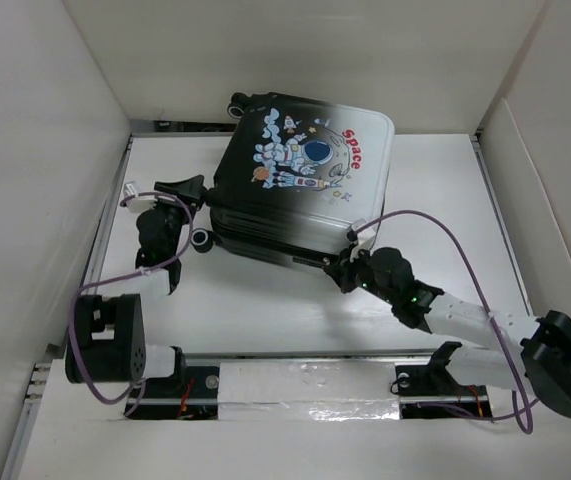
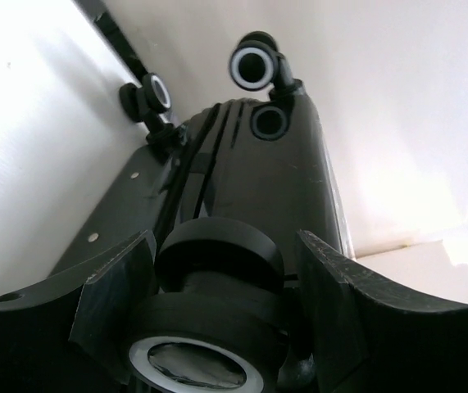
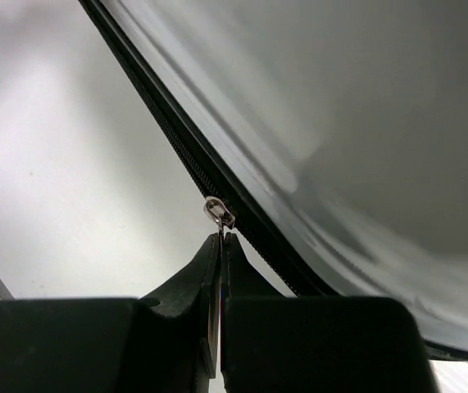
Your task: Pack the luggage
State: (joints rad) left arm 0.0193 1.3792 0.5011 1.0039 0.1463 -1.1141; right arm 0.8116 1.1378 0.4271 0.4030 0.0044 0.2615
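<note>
My left gripper is to leave the near wheel, as the suitcase's wheeled end faces the side, then take the far wheel (image 1: 236, 108) and swing that end toward me.
The luggage (image 1: 300, 180), a black-to-white hard-shell suitcase with astronaut and "Space" print, lies closed and flat at the back middle of the table. My left gripper (image 1: 197, 212) is shut on a black wheel (image 2: 217, 311) at the suitcase's near left corner; other wheels (image 2: 254, 65) show farther off. My right gripper (image 1: 348, 268) is at the suitcase's near edge, shut on the silver zipper pull (image 3: 218, 214) of the black zipper (image 3: 176, 139) that runs along the shell (image 3: 365, 123).
White walls (image 1: 45, 150) box in the table on the left, back and right. A purple cable (image 1: 445, 230) loops over the right arm, another along the left arm. A metal rail (image 1: 305, 355) runs along the near edge.
</note>
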